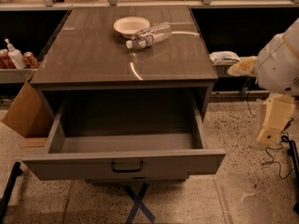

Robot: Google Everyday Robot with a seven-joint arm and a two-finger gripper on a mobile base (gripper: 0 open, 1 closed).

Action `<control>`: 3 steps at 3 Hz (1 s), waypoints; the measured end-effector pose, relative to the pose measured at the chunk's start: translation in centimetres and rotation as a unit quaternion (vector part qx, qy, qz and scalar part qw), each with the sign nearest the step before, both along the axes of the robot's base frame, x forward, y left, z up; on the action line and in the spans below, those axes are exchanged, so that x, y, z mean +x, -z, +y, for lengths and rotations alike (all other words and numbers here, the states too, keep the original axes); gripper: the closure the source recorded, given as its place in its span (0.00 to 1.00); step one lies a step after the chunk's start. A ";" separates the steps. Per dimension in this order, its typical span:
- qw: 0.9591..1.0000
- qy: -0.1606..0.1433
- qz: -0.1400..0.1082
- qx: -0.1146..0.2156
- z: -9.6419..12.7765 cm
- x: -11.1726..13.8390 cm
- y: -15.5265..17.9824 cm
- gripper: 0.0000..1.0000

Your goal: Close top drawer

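The robot's gripper needs to next move to the drawer front's end (pixel 200 162) nearest its arm and close there, because pushing it shuts the top drawer.
The top drawer (pixel 126 164) of the grey-brown cabinet is pulled far out. Its deep box is empty, and its flat front faces me with a small dark bail handle (pixel 127 167) at centre. The lower drawers are hidden beneath it. My arm hangs at the right edge of the view. Its cream-coloured gripper (pixel 270 125) is to the right of the drawer's front corner, above the floor, apart from the drawer and holding nothing that I can see.
On the cabinet top (pixel 93 55) stand a white bowl (pixel 131 25) and a plastic bottle (pixel 150 35) lying on its side. A cardboard box (pixel 23 113) leans at the left. Shelves with cans and bottles (pixel 14 57) run behind. Cables (pixel 275 157) lie on the floor at the right.
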State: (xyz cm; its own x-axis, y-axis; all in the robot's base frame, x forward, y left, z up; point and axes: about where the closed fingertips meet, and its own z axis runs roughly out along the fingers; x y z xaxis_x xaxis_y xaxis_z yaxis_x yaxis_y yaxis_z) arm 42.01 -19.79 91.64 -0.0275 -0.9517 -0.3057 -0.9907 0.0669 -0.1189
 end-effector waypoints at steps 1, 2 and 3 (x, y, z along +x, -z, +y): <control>0.994 -0.080 0.048 0.057 1.7 -2.6 6.1 0.00; 0.983 -0.142 0.089 0.076 2.9 -5.8 12.3 0.00; 0.979 -0.156 0.108 0.076 3.2 -7.2 14.2 0.00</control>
State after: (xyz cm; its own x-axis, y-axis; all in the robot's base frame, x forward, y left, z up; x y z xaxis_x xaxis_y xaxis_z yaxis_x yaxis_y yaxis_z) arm 34.80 -16.58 77.45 0.1777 -0.8677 -0.4642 -0.9665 -0.2427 0.0837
